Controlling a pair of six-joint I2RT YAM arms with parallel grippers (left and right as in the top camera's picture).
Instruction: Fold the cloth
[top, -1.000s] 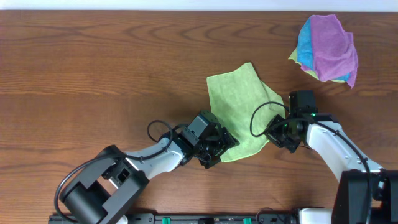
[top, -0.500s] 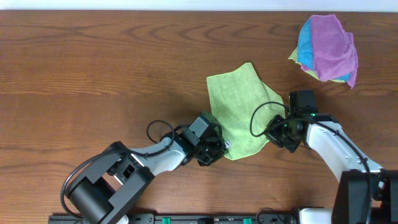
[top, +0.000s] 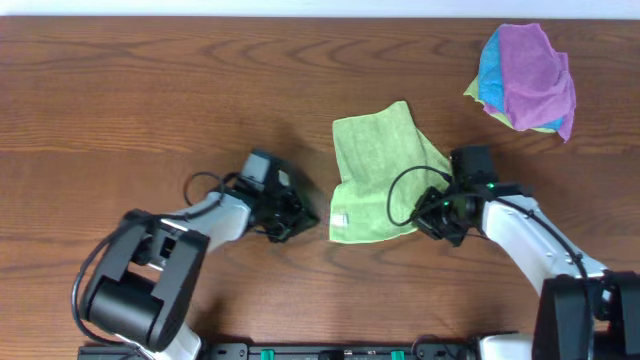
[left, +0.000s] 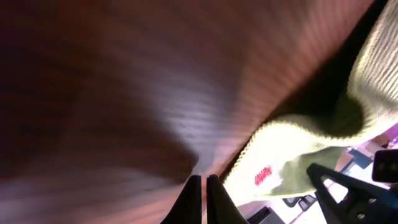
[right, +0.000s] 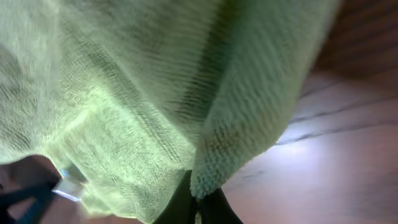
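I should open my left gripper, which is shut over wood next to the cloth, then reach across and pinch the cloth's corner (top: 333, 239) by the white tag before folding.
The lime-green cloth (top: 380, 170) lies partly flat in the middle of the table, its white tag (top: 338, 220) face up at the near-left corner. My left gripper (top: 304, 221) sits just left of that corner, shut and holding nothing. In the left wrist view its fingertips (left: 194, 198) press together over bare wood, with the cloth (left: 292, 146) and its red-printed tag (left: 263, 177) off to the right. My right gripper (top: 426, 214) is shut on the cloth's near-right corner. In the right wrist view the cloth (right: 143, 93) drapes over the gripper (right: 199, 206), a nubbly edge pinched between the jaws.
A bundle of purple and blue cloths (top: 527, 75) sits at the far right of the wooden table (top: 150, 90). The black gripper of the right arm (left: 354, 193) shows at the cloth's far end in the left wrist view.
My left gripper went from open at the cloth's near-left corner to shut, then pulled back to the left without the cloth. That corner now lies further left with its tag showing. The right gripper shifted slightly left.
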